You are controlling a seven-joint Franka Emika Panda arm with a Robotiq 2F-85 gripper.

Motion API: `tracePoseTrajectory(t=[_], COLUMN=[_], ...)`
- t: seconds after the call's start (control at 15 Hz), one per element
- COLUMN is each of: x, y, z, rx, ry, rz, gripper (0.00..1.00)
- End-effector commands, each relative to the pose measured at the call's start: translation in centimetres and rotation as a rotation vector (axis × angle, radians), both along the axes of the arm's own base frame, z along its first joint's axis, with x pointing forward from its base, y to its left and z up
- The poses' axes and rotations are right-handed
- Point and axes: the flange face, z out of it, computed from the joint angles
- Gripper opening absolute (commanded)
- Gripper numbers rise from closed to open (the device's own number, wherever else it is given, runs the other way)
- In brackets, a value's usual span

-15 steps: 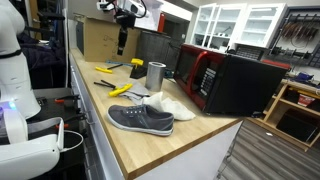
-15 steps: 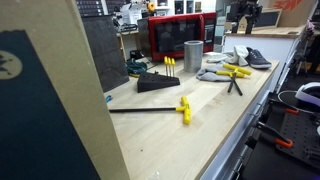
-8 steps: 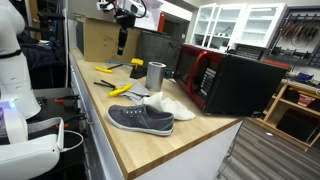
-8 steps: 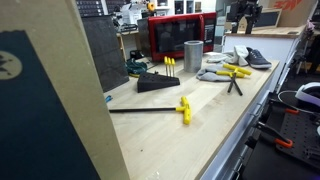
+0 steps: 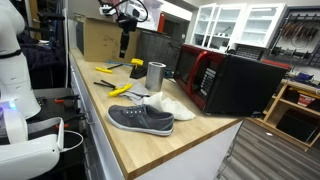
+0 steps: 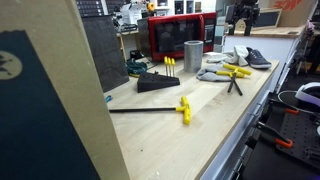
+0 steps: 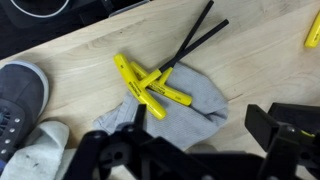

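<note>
Next, the gripper closes on the yellow stem (image 5: 121,88) (image 7: 152,77) between the handle and black body of the hex key nearest the grey sneaker.
My gripper (image 7: 205,140) is open and empty, hanging well above the wooden bench. In the wrist view, below it lie two yellow-handled hex keys (image 7: 150,85) with black shafts on a grey cloth (image 7: 195,112). A grey sneaker (image 7: 20,100) and a white sock (image 7: 35,150) lie to the left. In both exterior views the gripper (image 5: 124,45) (image 6: 243,18) is high over the bench, above the yellow tools (image 5: 120,89) (image 6: 230,71).
A metal cup (image 5: 155,75) (image 6: 192,53) stands before a red-and-black microwave (image 5: 225,80). The sneaker (image 5: 140,119) and sock (image 5: 168,106) lie near the bench end. A cardboard box (image 5: 98,40) stands behind. Another yellow T-handle (image 6: 184,108) and a black tool holder (image 6: 155,82) lie further along.
The gripper has shifted slightly sideways above the bench; nothing on the bench has moved.
</note>
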Motion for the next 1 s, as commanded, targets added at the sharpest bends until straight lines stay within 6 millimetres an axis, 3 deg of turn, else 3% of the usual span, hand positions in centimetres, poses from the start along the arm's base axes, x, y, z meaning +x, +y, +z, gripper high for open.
tracePoseTrajectory(t=[0.0,0.4,0.93], x=[0.6,-0.1,-2.6], y=[-1.1,-1.9,-2.2], z=[-2.4,-6.0,-11.4], rx=[-0.013,-0.005,-0.049], ry=[0.011,0.044,-0.085], rz=[-0.005,-0.074,-0.298], gripper=[1.0,1.0,1.0])
